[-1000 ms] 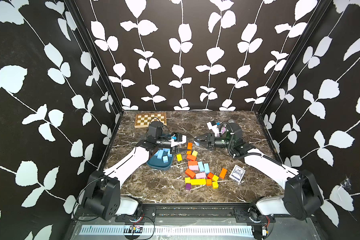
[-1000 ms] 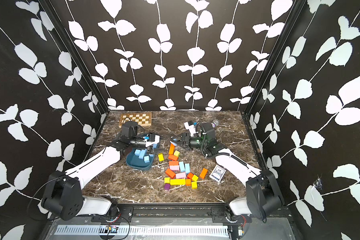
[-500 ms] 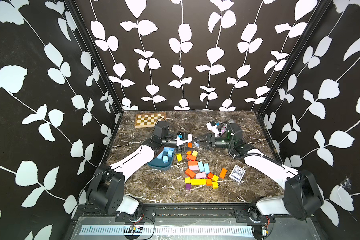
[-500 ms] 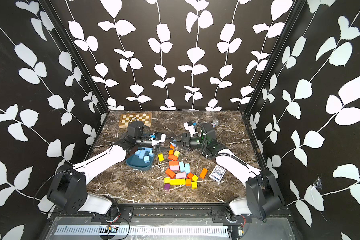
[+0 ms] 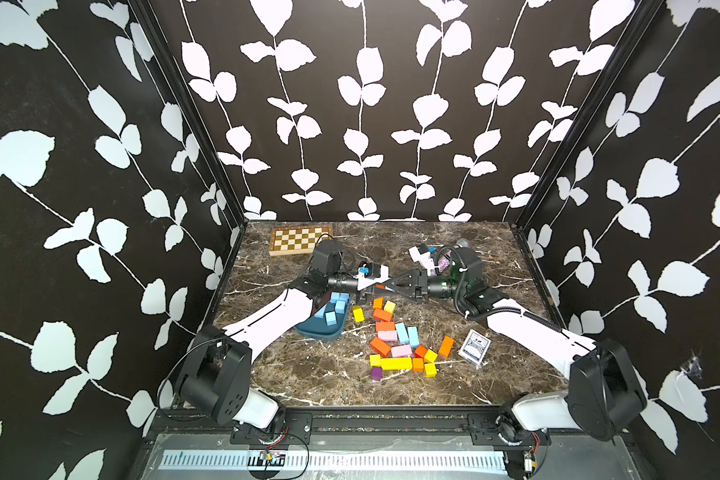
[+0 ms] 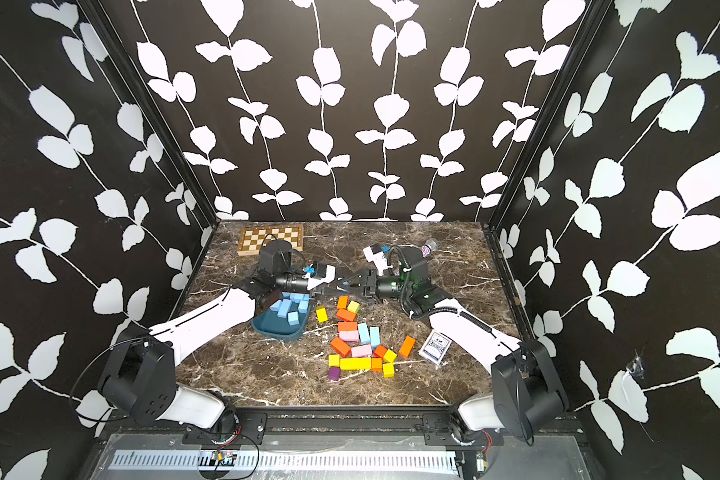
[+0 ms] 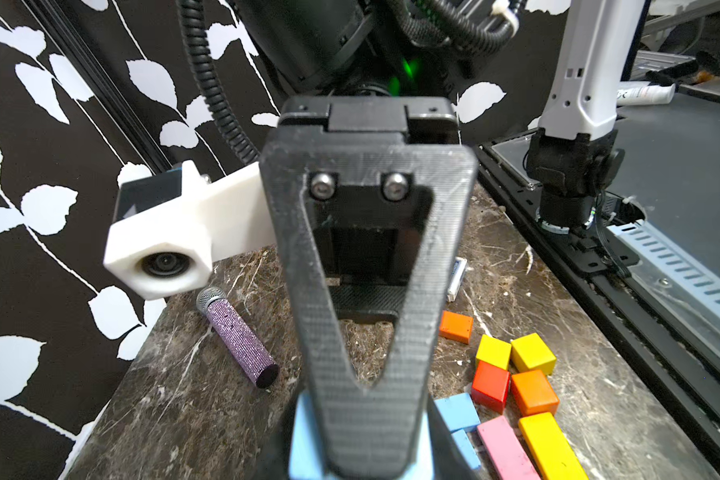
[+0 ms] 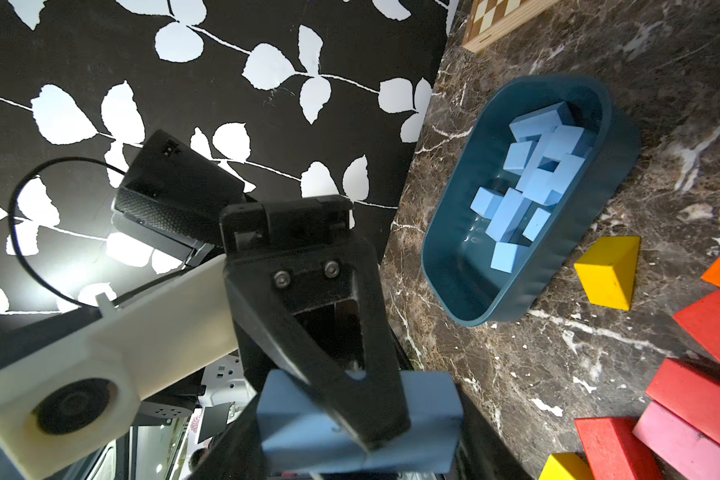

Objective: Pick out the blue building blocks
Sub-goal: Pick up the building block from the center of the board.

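My left gripper needs to let the blue block, now held above the table's middle, go in the dark teal tray's near end [image 5: 316,321], next to the tray's frontmost blue block.
Above the table's middle my left gripper [image 5: 376,286] and right gripper [image 5: 386,286] meet tip to tip. One blue building block [image 8: 429,415] sits between them. The right jaws are shut on its two ends, and the left gripper's finger [image 8: 329,374] lies across its broad face. In the left wrist view the same block [image 7: 304,449] shows between the left jaws, behind the right finger [image 7: 366,291]. Several blue blocks [image 5: 335,307] lie in the dark teal tray [image 5: 308,332]. Two more blue blocks [image 5: 407,333] lie in the loose pile.
Orange, yellow, pink and purple blocks [image 5: 395,353] are scattered right of the tray, with one yellow block [image 5: 358,313] beside it. A card deck [image 5: 474,347] lies to their right. A chessboard [image 5: 300,240] is at the back left and a purple microphone [image 7: 238,336] at the back right.
My left arm has swung right from above the tray to meet the right gripper, and its jaws have closed in on the blue block. The right arm has stayed put.
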Motion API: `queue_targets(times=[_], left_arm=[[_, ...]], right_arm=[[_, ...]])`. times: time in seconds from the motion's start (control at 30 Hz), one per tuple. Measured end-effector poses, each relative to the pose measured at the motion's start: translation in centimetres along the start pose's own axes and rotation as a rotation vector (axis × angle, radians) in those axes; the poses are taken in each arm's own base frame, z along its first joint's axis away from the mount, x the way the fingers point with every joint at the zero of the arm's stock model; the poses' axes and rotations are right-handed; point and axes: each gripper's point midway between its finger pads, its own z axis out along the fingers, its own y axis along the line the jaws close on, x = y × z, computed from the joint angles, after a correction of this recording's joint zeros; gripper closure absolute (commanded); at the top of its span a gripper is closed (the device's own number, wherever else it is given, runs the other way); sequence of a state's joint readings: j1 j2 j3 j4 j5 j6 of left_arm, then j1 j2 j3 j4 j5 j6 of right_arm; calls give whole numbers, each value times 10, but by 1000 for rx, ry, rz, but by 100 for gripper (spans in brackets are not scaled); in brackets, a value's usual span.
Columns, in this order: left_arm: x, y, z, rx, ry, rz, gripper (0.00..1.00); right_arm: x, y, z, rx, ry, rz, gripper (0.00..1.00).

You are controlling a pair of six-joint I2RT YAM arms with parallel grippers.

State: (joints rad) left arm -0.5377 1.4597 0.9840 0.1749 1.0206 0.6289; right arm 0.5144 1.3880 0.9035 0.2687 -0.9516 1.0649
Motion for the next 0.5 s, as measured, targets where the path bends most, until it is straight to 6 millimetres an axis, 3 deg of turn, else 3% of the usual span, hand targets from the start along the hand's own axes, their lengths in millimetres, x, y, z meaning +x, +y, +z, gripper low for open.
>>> queue_targets(times=[0.17,0.33,0.5], left_arm=[[13,-3,-12,-41,73,-71,96],[44,3,-65,-155,243,-215,96],[80,-13,-101,-209,479,-296,95]], right_arm=[[-2,-9,-5,40,-53,-1,36],[-31,-30,-26,123,-201,15,35],[-34,-44,-23,154,-215,43,37]])
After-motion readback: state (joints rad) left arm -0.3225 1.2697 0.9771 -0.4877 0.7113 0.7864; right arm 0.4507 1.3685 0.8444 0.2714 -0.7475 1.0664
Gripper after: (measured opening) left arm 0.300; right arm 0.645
